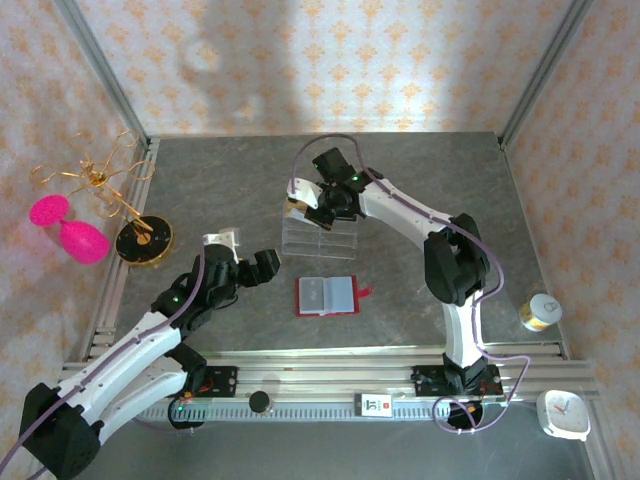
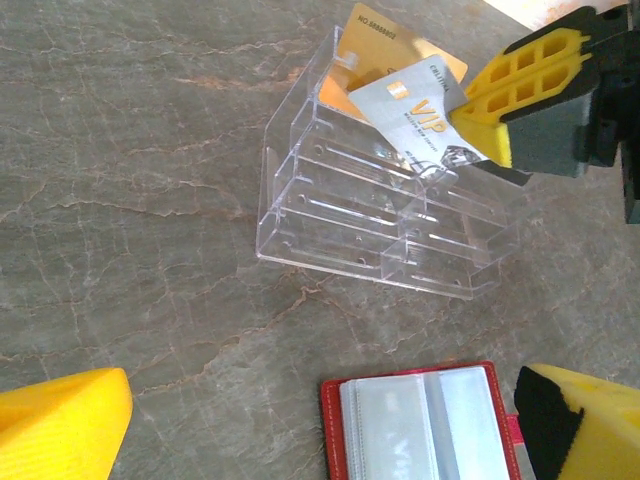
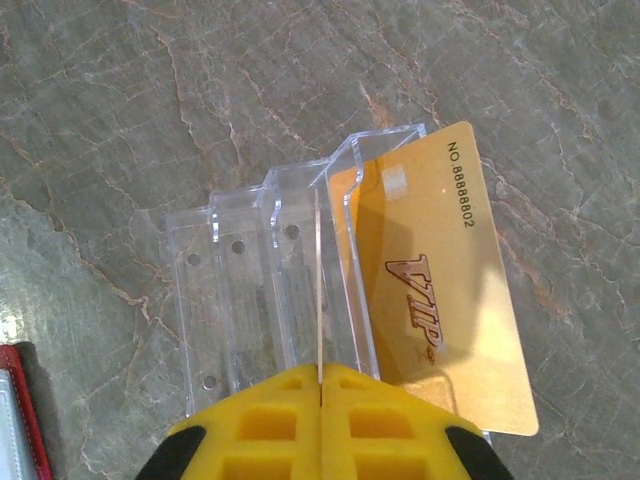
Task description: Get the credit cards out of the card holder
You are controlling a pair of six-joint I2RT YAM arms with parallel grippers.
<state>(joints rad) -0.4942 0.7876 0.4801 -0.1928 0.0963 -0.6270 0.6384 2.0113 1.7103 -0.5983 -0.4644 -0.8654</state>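
I need to let go of the credit card with my right gripper in the clear stand's level (image 1: 319, 218) (image 3: 313, 285) just in front of the gold card.
The card holder (image 1: 327, 296), a red wallet, lies open and flat on the grey table with its clear sleeves (image 2: 400, 430) facing up. My left gripper (image 1: 262, 266) hovers just left of it, jaws wide open and empty, and in the left wrist view this gripper's fingers appear on either side of the wallet, the right one close to its right edge. My right gripper (image 1: 305, 205) is shut on a whitish credit card (image 2: 415, 120). That card (image 3: 319, 290) appears edge-on over a tier of the clear acrylic stand (image 3: 230, 290). A gold card (image 3: 440, 290) leans in the stand's rear tier.
The acrylic stand (image 1: 318, 238) sits just behind the wallet. A pink goblet (image 1: 70, 230), a gold wire ornament (image 1: 100, 180) and a black disc (image 1: 143, 240) stand at the left edge. A small jar (image 1: 540, 312) and a white clock (image 1: 563, 414) are at the right.
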